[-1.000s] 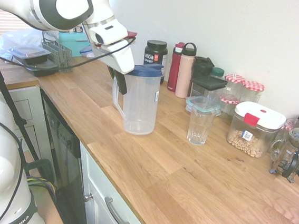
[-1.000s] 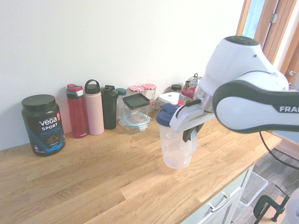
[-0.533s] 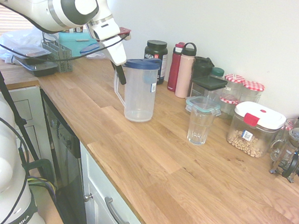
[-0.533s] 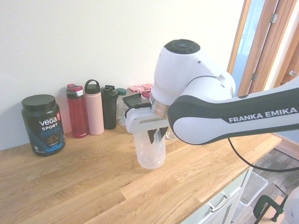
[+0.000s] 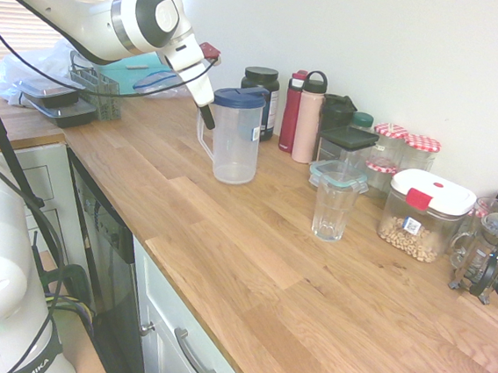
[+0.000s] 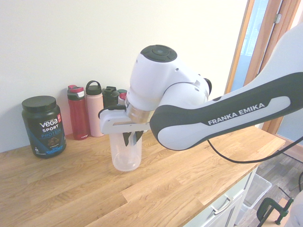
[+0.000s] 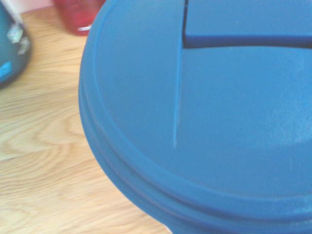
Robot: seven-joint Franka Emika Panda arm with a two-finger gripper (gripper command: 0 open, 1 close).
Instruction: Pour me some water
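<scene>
The pitcher will go down from my gripper onto the counter (image 6: 115, 168) in front of the pink bottle, a little closer to the black Vega tub.
A clear plastic pitcher (image 5: 236, 141) with a blue lid (image 5: 239, 96) stands upright on or just above the wooden counter (image 5: 251, 257), in front of the row of bottles. My gripper (image 5: 205, 116) is shut on the pitcher's handle from above. The second exterior view shows the same pitcher (image 6: 125, 152) under my wrist, with the gripper (image 6: 131, 138) on it. The blue lid (image 7: 219, 122) fills the wrist view. An empty clear drinking glass (image 5: 332, 210) stands well to the pitcher's right, apart from it. I cannot tell how much water the pitcher holds.
Behind the pitcher stand a black Vega tub (image 5: 259, 95), a red bottle (image 5: 291, 111) and a pink bottle (image 5: 309, 117). Lidded containers (image 5: 425, 212) and a French press (image 5: 489, 254) line the back right. A dish rack (image 5: 82, 91) sits far left.
My arm has carried the pitcher away from the glass, toward the bottles and the black tub. The grip on the handle has stayed the same.
</scene>
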